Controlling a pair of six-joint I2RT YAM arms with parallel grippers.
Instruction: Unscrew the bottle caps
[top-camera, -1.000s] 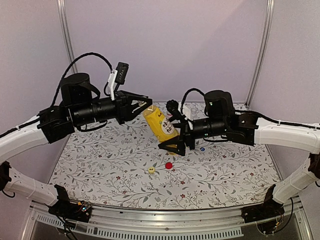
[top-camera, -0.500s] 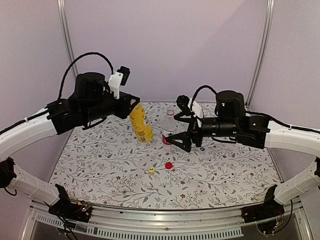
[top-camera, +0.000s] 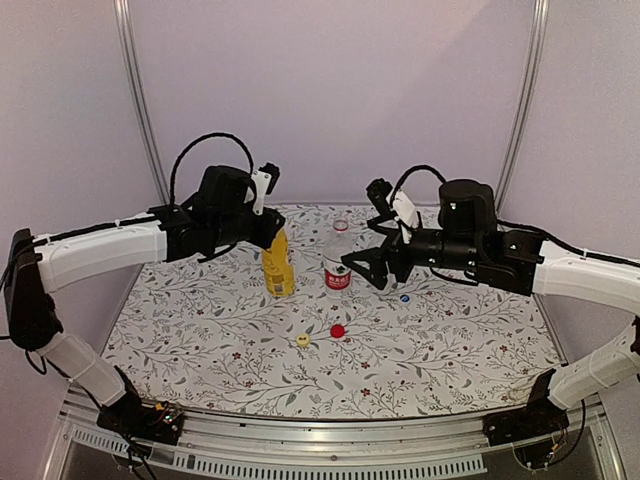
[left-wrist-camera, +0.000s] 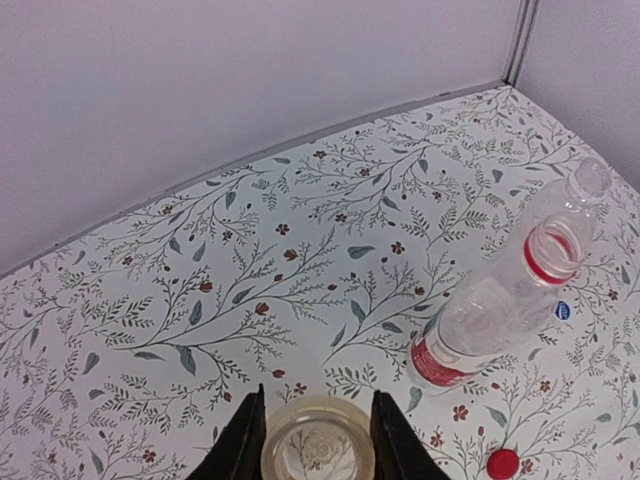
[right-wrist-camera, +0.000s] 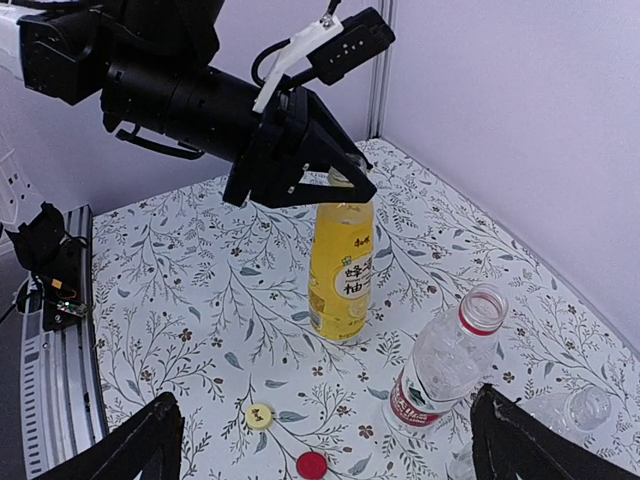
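Note:
I need to use my left gripper to set the yellow-liquid bottle down on the floral cloth (top-camera: 284, 298), beside the red-label bottle and behind the yellow cap.
The yellow-liquid bottle (top-camera: 279, 272) is held upright and uncapped just above the table. My left gripper (top-camera: 272, 238) is shut on its neck. The left wrist view looks down into its open mouth (left-wrist-camera: 318, 446) between the fingers (left-wrist-camera: 243, 440). The red-label bottle (top-camera: 338, 263) stands uncapped just right of it. My right gripper (top-camera: 370, 268) is open and empty, next to the red-label bottle. The yellow cap (top-camera: 302, 340), red cap (top-camera: 337, 330) and blue-white cap (top-camera: 405, 297) lie loose on the table. The unlabelled clear bottle (right-wrist-camera: 582, 408) shows at the lower right of the right wrist view.
The table carries a floral-patterned cloth (top-camera: 200, 340). Lilac walls enclose the back and both sides, with metal posts (top-camera: 140, 120) in the far corners. The left arm (right-wrist-camera: 170, 80) reaches over the table's left half.
The left gripper brought the tilted yellow bottle down and left and turned it upright, still lowering it to the table. The right gripper left the bottle's lower end and drew back to the right.

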